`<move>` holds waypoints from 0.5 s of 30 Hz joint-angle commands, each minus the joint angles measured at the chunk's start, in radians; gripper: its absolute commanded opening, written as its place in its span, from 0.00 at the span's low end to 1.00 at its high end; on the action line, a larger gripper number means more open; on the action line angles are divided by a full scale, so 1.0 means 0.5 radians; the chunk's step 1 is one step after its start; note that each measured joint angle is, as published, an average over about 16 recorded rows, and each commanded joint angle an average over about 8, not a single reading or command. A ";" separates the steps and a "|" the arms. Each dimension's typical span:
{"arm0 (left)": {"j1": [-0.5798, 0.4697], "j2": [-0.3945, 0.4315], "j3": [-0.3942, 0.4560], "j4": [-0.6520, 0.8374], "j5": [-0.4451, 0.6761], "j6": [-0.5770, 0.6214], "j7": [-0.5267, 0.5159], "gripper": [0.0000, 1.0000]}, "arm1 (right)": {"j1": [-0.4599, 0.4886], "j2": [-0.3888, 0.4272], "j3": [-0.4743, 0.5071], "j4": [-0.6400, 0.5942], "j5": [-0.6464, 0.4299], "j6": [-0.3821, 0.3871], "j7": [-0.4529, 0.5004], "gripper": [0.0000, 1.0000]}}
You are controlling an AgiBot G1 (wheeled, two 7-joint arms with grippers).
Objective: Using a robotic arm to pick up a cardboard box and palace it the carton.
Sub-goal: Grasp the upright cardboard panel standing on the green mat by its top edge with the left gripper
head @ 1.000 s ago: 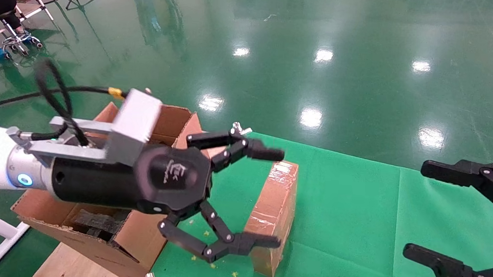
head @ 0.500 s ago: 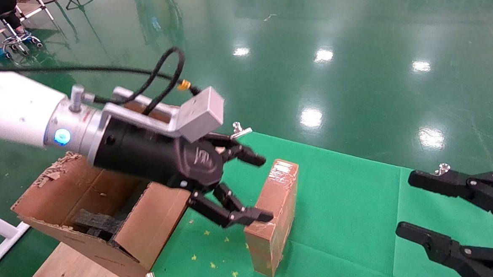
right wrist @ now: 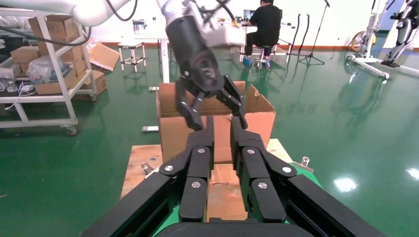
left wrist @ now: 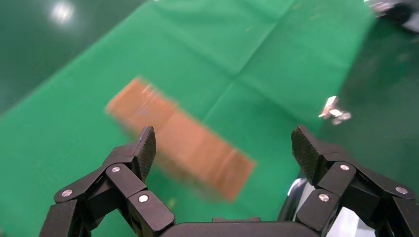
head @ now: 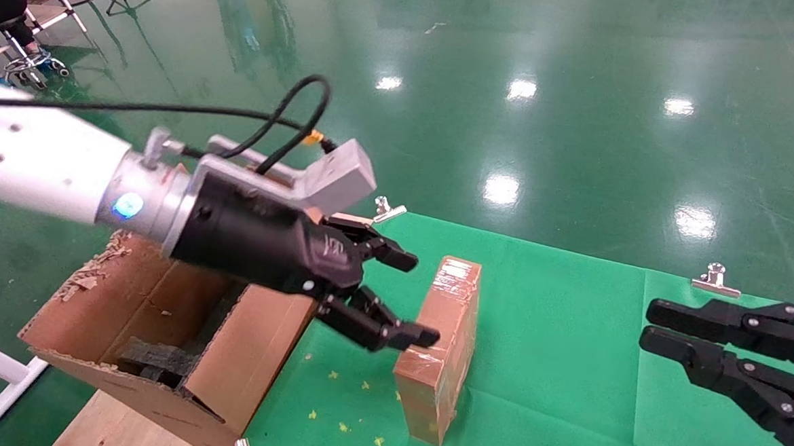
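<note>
Next, I close my left gripper across the middle of the narrow top point(head: 439, 320) point(left wrist: 183, 138) of the small taped cardboard box, with one finger on each of its broad sides.
The small taped cardboard box point(head: 442, 334) stands on its long edge on the green cloth, and also shows in the left wrist view point(left wrist: 183, 143) and the right wrist view point(right wrist: 225, 192). The white robotic arm's left gripper point(head: 415, 297) is open and empty, hovering just left of the box with its lower fingertip close to the box's near end. In the left wrist view point(left wrist: 225, 148) the box lies between and beyond the jaws. The large carton point(head: 254, 351) with dark foam inside sits left of the cloth. My right gripper point(head: 650, 322) hangs at the right, fingers nearly together, empty.
Metal clips point(head: 387, 210) point(head: 715, 279) hold the green cloth point(head: 567, 341) at its far edge. A wooden board point(head: 121, 429) lies under the carton. Glossy green floor lies beyond. The right wrist view shows shelving point(right wrist: 44, 64) and a seated person point(right wrist: 264, 24) far behind.
The left gripper has rolled over and swung right and down toward the box, its jaws still wide open. The right gripper's jaws have gone from wide open to nearly together.
</note>
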 commanded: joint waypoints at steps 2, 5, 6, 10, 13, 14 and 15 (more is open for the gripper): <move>-0.129 0.078 0.122 0.007 0.169 0.028 -0.231 1.00 | 0.000 0.000 0.000 0.000 0.000 0.000 0.000 0.00; -0.238 0.154 0.252 0.010 0.244 0.055 -0.422 1.00 | 0.000 0.000 0.000 0.000 0.000 0.000 0.000 0.00; -0.272 0.173 0.294 0.012 0.260 0.059 -0.472 1.00 | 0.000 0.000 0.000 0.000 0.000 0.000 0.000 0.00; -0.347 0.211 0.388 0.018 0.281 0.065 -0.570 1.00 | 0.000 0.000 0.000 0.000 0.000 0.001 0.000 0.00; -0.361 0.217 0.409 0.022 0.284 0.061 -0.582 1.00 | 0.000 0.000 0.000 -0.001 0.000 0.001 0.000 0.00; -0.357 0.216 0.409 0.024 0.283 0.057 -0.578 1.00 | 0.000 0.000 0.000 -0.001 0.000 0.001 0.000 0.00; -0.353 0.215 0.413 0.030 0.281 0.054 -0.577 1.00 | 0.000 0.000 0.000 -0.001 0.000 0.001 0.000 0.00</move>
